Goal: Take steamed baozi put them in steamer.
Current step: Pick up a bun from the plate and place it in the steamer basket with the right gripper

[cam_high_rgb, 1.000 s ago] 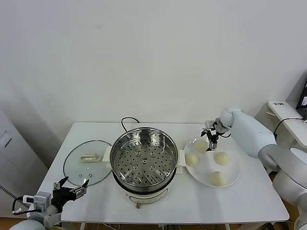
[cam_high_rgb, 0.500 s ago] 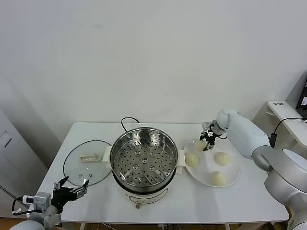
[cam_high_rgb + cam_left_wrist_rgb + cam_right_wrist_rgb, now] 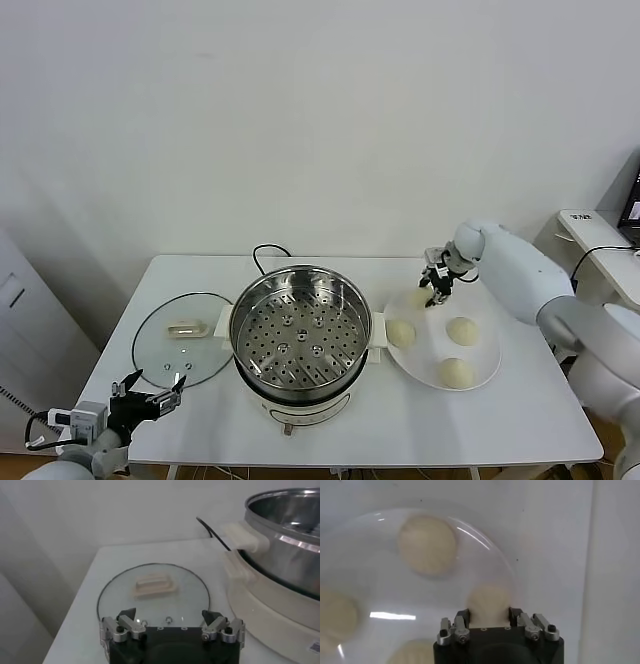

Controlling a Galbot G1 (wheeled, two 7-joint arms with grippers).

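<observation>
My right gripper has the baozi, still at the plate's far edge. It will let go of it on the far part of the steamer's perforated tray (image 3: 306, 307), behind the middle bump.
The steamer (image 3: 300, 335) stands mid-table, its perforated tray bare. On the white plate (image 3: 428, 350) to its right lie three steamed baozi (image 3: 400, 333) (image 3: 461, 330) (image 3: 456, 372). A further baozi (image 3: 489, 601) sits at the plate's far edge, between the fingers of my right gripper (image 3: 489, 616), which is shut on it. In the head view this gripper (image 3: 435, 290) hangs over the plate's far rim. The left gripper (image 3: 150, 400) rests open and empty at the table's front left corner.
A flat glass lid (image 3: 183, 338) (image 3: 152, 595) lies left of the steamer, just beyond the left gripper (image 3: 172, 617). The steamer's wall and white handle (image 3: 240, 535) rise beside it. A black cord (image 3: 265, 250) runs behind the pot.
The right gripper's fingers have closed on the far baozi, and the gripper has shifted slightly upward. The left arm has not moved.
</observation>
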